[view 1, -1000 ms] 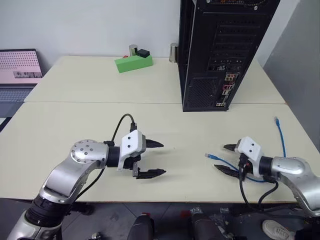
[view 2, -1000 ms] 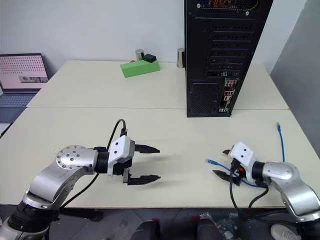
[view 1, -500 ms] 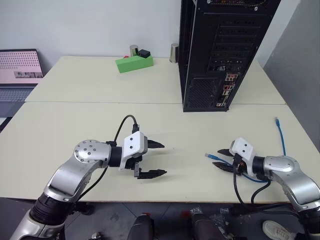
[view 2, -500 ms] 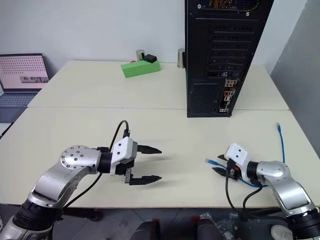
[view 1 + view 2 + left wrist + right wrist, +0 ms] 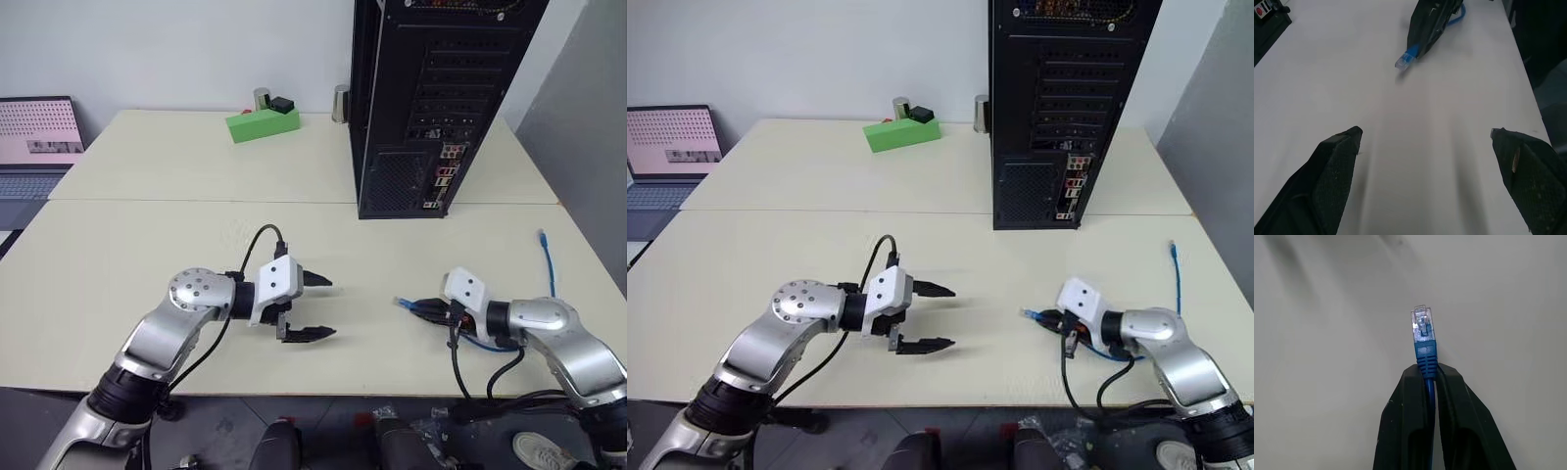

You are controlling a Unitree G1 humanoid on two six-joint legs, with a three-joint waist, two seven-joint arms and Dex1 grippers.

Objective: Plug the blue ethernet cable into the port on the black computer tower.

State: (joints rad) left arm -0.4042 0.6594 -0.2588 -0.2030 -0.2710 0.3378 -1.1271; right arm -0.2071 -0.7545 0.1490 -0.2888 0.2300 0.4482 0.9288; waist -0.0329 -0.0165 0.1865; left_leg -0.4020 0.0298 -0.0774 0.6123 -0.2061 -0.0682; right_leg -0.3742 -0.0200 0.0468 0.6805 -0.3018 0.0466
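I should hold the clear plug with my left gripper, as it is turned wrong for the tower's port, while my right gripper opens, rolls and retakes the cable [image 5: 1427, 366].
The blue ethernet cable [image 5: 548, 277] lies on the cream table [image 5: 196, 245] at the front right. My right gripper [image 5: 428, 309] is shut on it just behind its clear plug [image 5: 1422, 325], which sticks out past the fingertips toward the left. My left gripper [image 5: 320, 307] hovers open and empty over the table's front middle, pointing at that plug [image 5: 1403, 59]. The black computer tower [image 5: 431, 88] stands at the back right with its rear panel facing me. The port sits somewhere in the cluster of small coloured connectors [image 5: 447, 166], too small to pick out.
A green block [image 5: 262, 123] with a small black box on it lies at the back middle, and a metal cylinder [image 5: 340, 102] stands beside the tower. A laptop [image 5: 34, 137] is at the far left. The cable's other plug [image 5: 541, 235] rests near the table's right edge.
My right gripper has shut on the blue cable behind its plug and drawn it a little to the left. The open left gripper has shifted right toward the plug.
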